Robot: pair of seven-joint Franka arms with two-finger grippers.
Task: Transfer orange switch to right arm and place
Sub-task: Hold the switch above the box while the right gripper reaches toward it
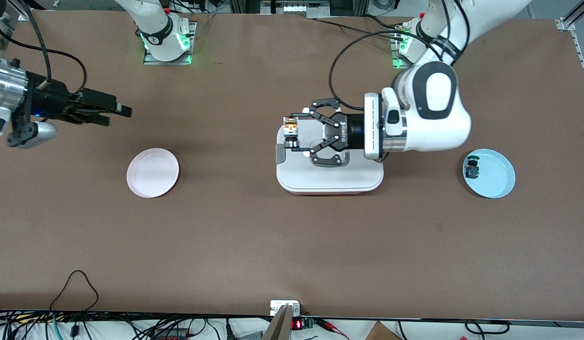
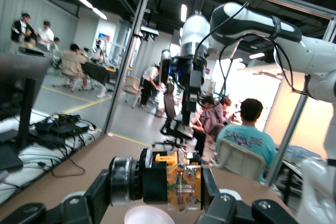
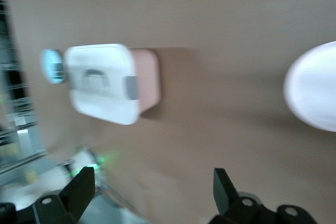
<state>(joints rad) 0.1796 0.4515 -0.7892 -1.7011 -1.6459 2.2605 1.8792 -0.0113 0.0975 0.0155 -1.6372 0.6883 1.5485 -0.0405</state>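
My right gripper grabs the orange switch next by its clear orange end (image 1: 290, 124), so that its black end stays free.
The orange switch (image 1: 290, 128) has a black body and orange parts, and it is pinched between the fingers of my left gripper (image 1: 292, 132). That gripper lies level above one end of the white lidded box (image 1: 329, 178). In the left wrist view the switch (image 2: 181, 182) fills the gap of the left gripper (image 2: 157, 186), which is shut on it. My right gripper (image 1: 118, 113) hangs over the table at the right arm's end, above and beside the pink plate (image 1: 152, 175). It points toward the left gripper and is well apart from it. The right gripper (image 3: 155, 182) is open with nothing in it.
A light blue plate (image 1: 498, 177) at the left arm's end holds a small blue-and-green switch (image 1: 472, 168). The right wrist view shows the box (image 3: 102, 85) with the blue plate (image 3: 51, 66) beside it, and the pink plate (image 3: 315, 87). Cables run along the table's front edge.
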